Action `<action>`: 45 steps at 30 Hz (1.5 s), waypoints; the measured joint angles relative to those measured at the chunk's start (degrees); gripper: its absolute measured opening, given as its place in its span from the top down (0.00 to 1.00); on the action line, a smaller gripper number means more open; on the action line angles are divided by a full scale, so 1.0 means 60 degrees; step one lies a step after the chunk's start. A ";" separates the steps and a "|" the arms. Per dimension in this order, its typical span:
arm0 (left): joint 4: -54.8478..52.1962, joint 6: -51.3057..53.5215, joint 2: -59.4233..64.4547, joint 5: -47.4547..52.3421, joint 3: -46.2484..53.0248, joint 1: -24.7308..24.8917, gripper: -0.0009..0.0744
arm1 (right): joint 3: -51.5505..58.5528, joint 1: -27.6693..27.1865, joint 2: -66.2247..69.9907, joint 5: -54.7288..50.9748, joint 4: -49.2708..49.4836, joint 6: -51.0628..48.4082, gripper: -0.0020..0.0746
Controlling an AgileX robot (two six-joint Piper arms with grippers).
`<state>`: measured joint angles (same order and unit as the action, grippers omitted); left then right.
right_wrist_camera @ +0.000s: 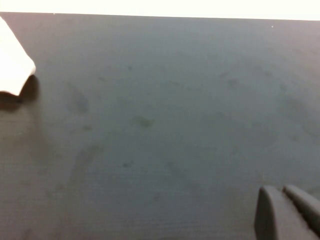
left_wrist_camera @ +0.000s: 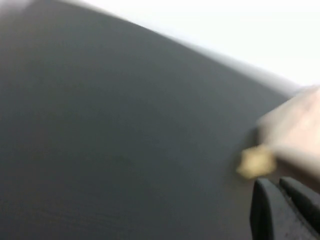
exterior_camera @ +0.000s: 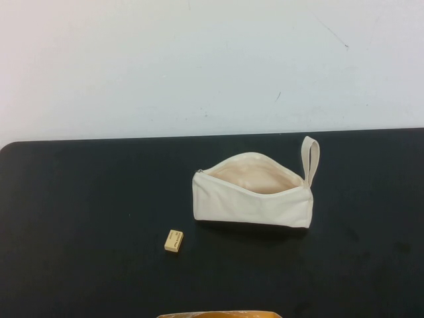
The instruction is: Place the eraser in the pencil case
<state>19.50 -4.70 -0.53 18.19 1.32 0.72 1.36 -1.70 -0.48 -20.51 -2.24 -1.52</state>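
Observation:
Next, I need to lower my left gripper to the eraser that lies in front of the pencil case and close it on the eraser's long sides [exterior_camera: 173, 241] [left_wrist_camera: 256, 162].
The eraser [exterior_camera: 173, 240], a tiny tan block with dark print, lies on the black table in front of and to the left of the pencil case [exterior_camera: 255, 192]. The cream pouch lies with its zip open, showing the beige lining, and its wrist loop [exterior_camera: 311, 158] at the right end. Neither arm shows in the high view. In the blurred left wrist view, my left gripper [left_wrist_camera: 279, 184] is shut and empty, a short way from the eraser [left_wrist_camera: 256, 161] and the pouch [left_wrist_camera: 295, 130]. My right gripper [right_wrist_camera: 280, 190] is shut and empty over bare table, with a corner of the pouch [right_wrist_camera: 12, 65] off to one side.
The black table [exterior_camera: 79, 218] ends at a white wall behind. A tan-orange object [exterior_camera: 218, 314] shows at the near edge of the high view.

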 joint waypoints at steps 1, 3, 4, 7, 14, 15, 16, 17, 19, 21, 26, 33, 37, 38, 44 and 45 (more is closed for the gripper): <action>0.1026 -0.0306 0.0000 -0.0112 0.0022 0.0000 0.99 | 0.0000 0.0000 0.0000 0.0000 0.0000 0.0000 0.98; 0.2502 -0.0580 0.0000 -0.0451 0.0035 0.0000 0.99 | 0.0000 0.0000 0.0000 0.0000 0.0000 0.0000 0.98; 0.2916 -0.0674 0.0000 -0.0726 0.0035 0.0000 0.99 | 0.0000 0.0000 0.0000 0.0000 0.0000 0.0000 0.98; 0.3583 -0.0823 0.0000 -0.1275 0.0035 0.0000 0.99 | 0.0000 0.0000 0.0000 0.0000 0.0000 0.0000 0.98; 0.5629 -0.0688 0.0000 -0.2149 0.0035 0.0000 0.99 | 0.0000 0.0000 0.0000 0.0000 0.0000 0.0000 0.98; 0.5666 -0.0484 0.0000 -0.2194 0.0035 0.0000 0.99 | 0.0000 0.0000 0.0000 0.0000 0.0000 0.0000 0.98; 0.5737 0.0302 0.0000 -0.2121 -0.0092 0.0000 0.99 | 0.0000 0.0000 0.0000 0.0000 0.0000 0.0000 0.98; 0.5743 0.0717 0.0000 -0.1992 -0.0249 0.0000 0.99 | 0.0000 0.0000 0.0000 0.0000 0.0000 0.0000 0.98; 0.5743 0.1880 0.0024 -0.1426 -0.0871 0.0000 0.99 | 0.0000 0.0000 0.0000 0.0000 0.0000 0.0000 0.98; 0.5530 0.2867 0.0349 -0.0561 -0.1600 0.0000 0.99 | 0.0000 0.0000 0.0000 0.0000 0.0000 0.0000 0.98; 0.3786 0.3834 0.2700 0.2128 -0.3872 0.0000 0.99 | 0.0000 0.0000 0.0000 0.0000 0.0000 0.0000 0.98; 0.1176 0.4875 0.6866 0.4578 -0.7053 0.0000 0.99 | 0.0000 0.0000 0.0000 0.0000 0.0006 0.0000 0.98; 0.0765 0.5052 0.9279 0.5064 -0.8430 0.0000 0.99 | 0.0000 0.0000 0.0000 0.0000 0.0006 0.0000 0.98; 0.0695 0.5052 0.9860 0.5103 -0.8748 0.0000 0.99 | 0.0000 0.0000 0.0000 0.0000 0.0006 0.0000 0.98; -0.0428 0.4998 1.2520 0.5418 -1.0600 0.1257 0.99 | 0.0000 0.0000 0.0000 0.0000 0.0006 0.0000 0.98; -0.0760 0.4891 1.3047 0.5516 -1.0878 0.1606 0.99 | 0.0000 0.0000 0.0000 0.0000 0.0006 0.0000 0.98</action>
<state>14.93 24.64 77.76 51.29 -63.94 10.36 1.36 -1.70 -0.48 -20.51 -2.21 -1.52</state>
